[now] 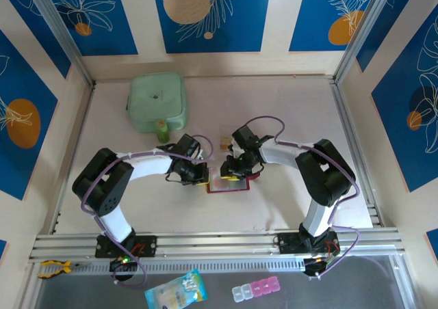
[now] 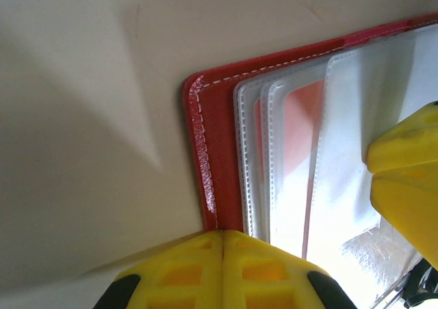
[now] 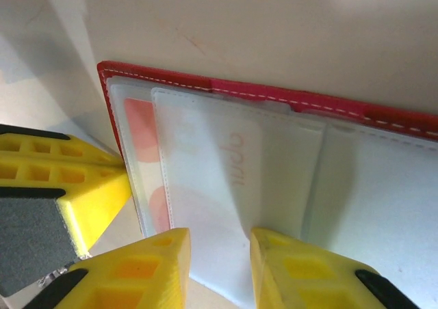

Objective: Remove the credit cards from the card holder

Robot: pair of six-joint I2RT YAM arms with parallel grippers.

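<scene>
An upper clear sleeve covers the whitish card; my left gripper needs to leave the cover's edge and first turn that sleeve (image 2: 345, 138) aside.
The dark red card holder (image 1: 226, 184) lies open on the table between both grippers. Its red cover (image 2: 219, 138) and clear sleeves (image 2: 342, 131) fan out in the left wrist view. My left gripper (image 2: 224, 240) is shut, its tips together on the holder's left edge (image 1: 204, 176). My right gripper (image 3: 219, 254) is open, its fingers straddling the edge of a clear sleeve (image 3: 274, 186). Inside the sleeves sits a whitish card with red marks (image 3: 205, 158). A small tan card (image 1: 225, 143) lies on the table just behind the holder.
A mint-green square pouch (image 1: 159, 102) sits at the back left with a small green object (image 1: 161, 130) in front of it. The left gripper's yellow finger (image 3: 61, 186) is close beside the right one. Off the table's front edge lie a packet (image 1: 174, 290) and a pill box (image 1: 254, 290).
</scene>
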